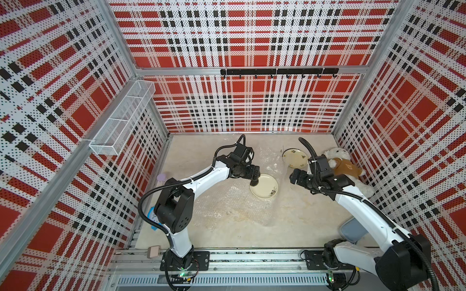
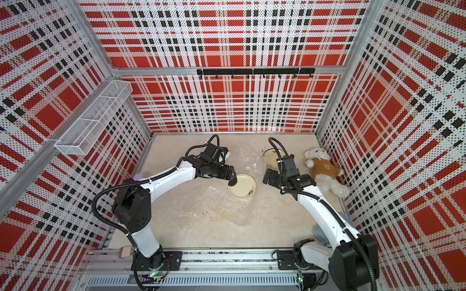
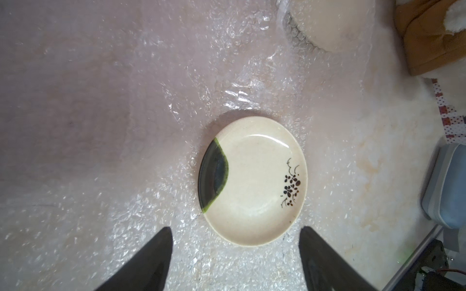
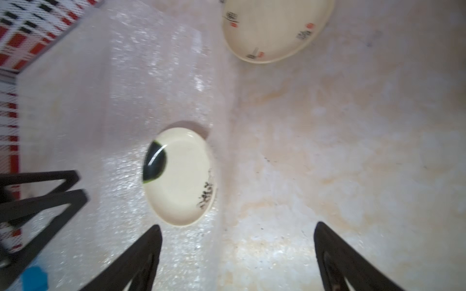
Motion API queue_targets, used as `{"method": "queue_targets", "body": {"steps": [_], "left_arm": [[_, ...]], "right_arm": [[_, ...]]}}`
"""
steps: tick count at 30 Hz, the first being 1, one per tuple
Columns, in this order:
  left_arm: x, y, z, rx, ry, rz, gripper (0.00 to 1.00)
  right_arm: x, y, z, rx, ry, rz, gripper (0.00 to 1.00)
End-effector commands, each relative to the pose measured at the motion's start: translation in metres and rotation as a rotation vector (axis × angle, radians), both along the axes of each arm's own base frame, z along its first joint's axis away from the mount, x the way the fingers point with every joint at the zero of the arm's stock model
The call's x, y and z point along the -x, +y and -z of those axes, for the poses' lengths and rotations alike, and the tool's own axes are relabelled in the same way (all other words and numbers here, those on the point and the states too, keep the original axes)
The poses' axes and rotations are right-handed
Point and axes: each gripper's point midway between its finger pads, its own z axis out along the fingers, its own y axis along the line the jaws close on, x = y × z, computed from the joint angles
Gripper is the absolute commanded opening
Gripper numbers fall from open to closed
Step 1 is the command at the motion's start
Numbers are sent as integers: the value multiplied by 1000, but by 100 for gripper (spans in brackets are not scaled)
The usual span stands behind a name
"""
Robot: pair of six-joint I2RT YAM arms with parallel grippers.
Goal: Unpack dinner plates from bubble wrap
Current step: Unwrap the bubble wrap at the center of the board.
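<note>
The robot's right gripper will close on the rim (image 1: pixel 277 190) (image 4: pixel 215 190) next to the flower motif of the cream dinner plate with the dark green patch.
A cream dinner plate (image 3: pixel 252 181) with a dark green patch and a small flower motif lies bare on a flattened sheet of bubble wrap (image 3: pixel 126 214) in mid-table, seen in both top views (image 1: pixel 266 187) (image 2: pixel 243 187). My left gripper (image 3: pixel 235 230) hovers over the plate's back-left edge (image 1: pixel 254 182), open, with nothing between its fingers. A second dinner plate (image 4: pixel 274 27) with red and black marks lies farther back (image 1: pixel 295 157). Right of the first plate, my right gripper (image 4: pixel 238 225) hangs open and empty over bare table at the wrap's edge (image 1: pixel 293 177).
A white teddy bear (image 1: pixel 343 168) in a brown top lies against the right wall. A grey-blue container (image 1: pixel 351 230) sits at the front right. A lilac hourglass (image 1: pixel 161 177) and a blue item (image 1: pixel 152 219) stand along the left edge. A wire basket (image 1: pixel 121 118) hangs on the left wall.
</note>
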Motion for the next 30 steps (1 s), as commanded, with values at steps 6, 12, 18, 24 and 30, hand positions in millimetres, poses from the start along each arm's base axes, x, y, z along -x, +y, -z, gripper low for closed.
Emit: {"method": "queue_targets", "body": {"steps": [6, 12, 18, 24, 30], "left_arm": [[-20, 15, -13, 149, 1, -96, 82], [-21, 43, -11, 192, 8, -171, 83], [-19, 47, -10, 190, 11, -175, 83], [-22, 43, -10, 202, 16, -170, 83], [-24, 40, -8, 206, 23, -163, 83]], "right_arm": [[-35, 97, -30, -208, -102, -195, 93], [-61, 121, -3, -264, -63, -192, 92], [-63, 117, 31, -210, 17, -165, 93], [-55, 96, 57, -180, 71, -112, 94], [-46, 72, 81, -162, 124, -76, 95]]}}
